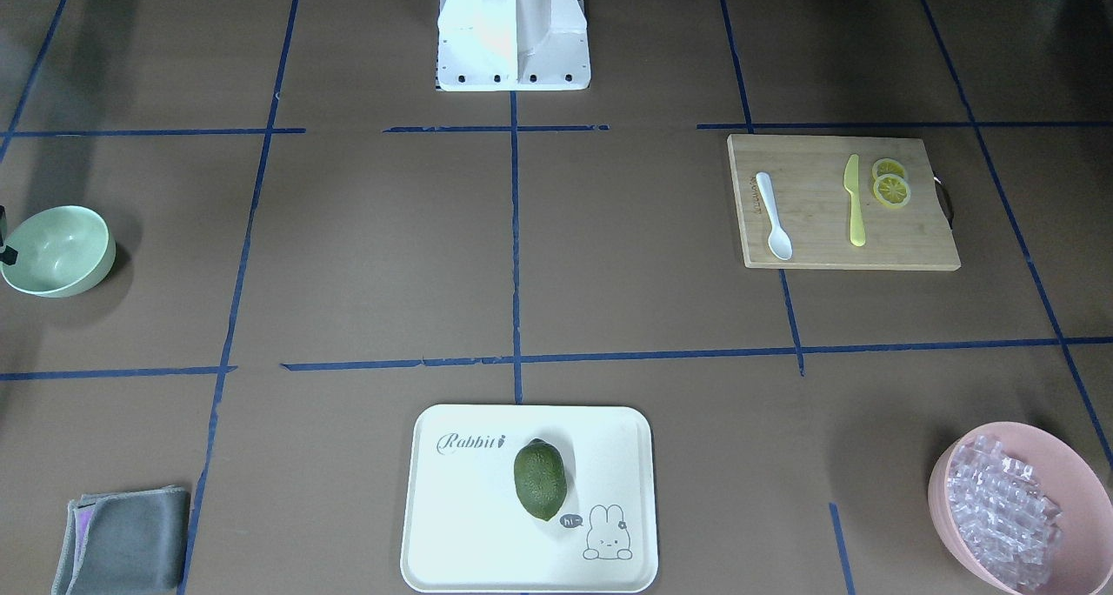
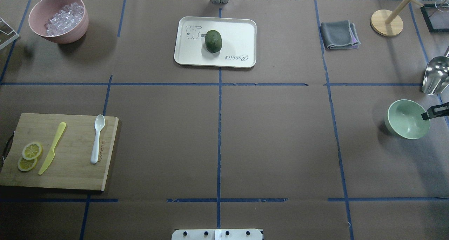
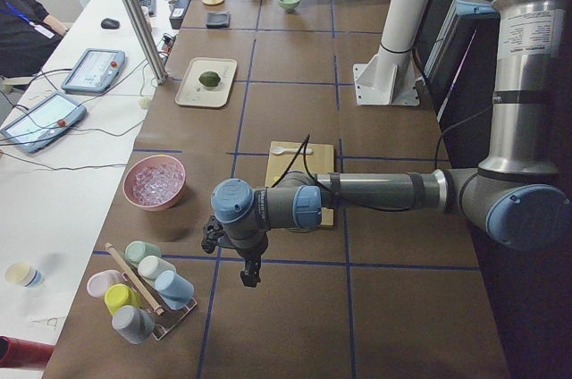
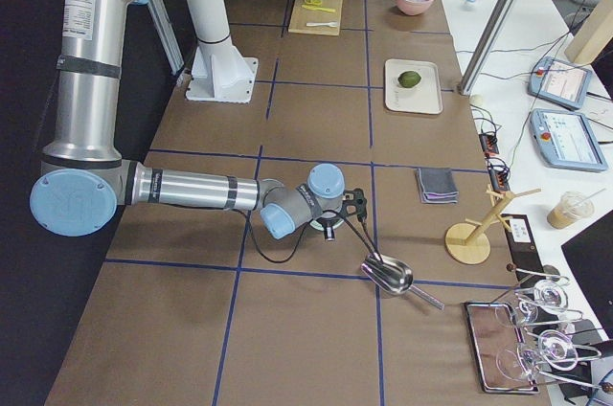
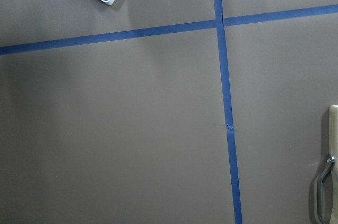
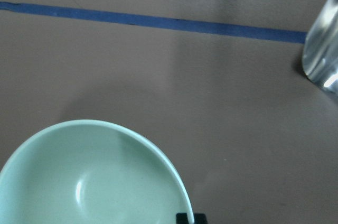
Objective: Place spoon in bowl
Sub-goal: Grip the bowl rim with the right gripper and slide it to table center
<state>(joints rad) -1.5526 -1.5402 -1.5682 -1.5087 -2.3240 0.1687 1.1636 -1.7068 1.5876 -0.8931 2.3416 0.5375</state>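
My right gripper needs to let go of the mint-green bowl on the blue line leading to the white tray (image 1: 519, 219), between its crossings.
The white spoon (image 2: 97, 138) lies on a wooden cutting board (image 2: 73, 170) at the table's left, scoop pointing away from the robot; it also shows in the front view (image 1: 773, 215). The mint-green bowl (image 2: 407, 119) stands upright and empty at the far right, also seen in the front view (image 1: 56, 251) and the right wrist view (image 6: 95, 182). My right gripper (image 2: 434, 112) is closed on the bowl's outer rim; two black fingertips show, one on each side of it. My left gripper (image 3: 248, 273) hangs over bare table left of the board; it is wide open.
A yellow knife (image 2: 52, 148) and lemon slices (image 2: 29, 155) share the board. A pink bowl of ice cubes (image 2: 59, 18), a white tray (image 2: 242, 33) with a green fruit (image 2: 213, 41), a grey cloth (image 2: 339, 34), a metal scoop (image 2: 435, 75) and a cup rack (image 3: 143, 290) stand around.
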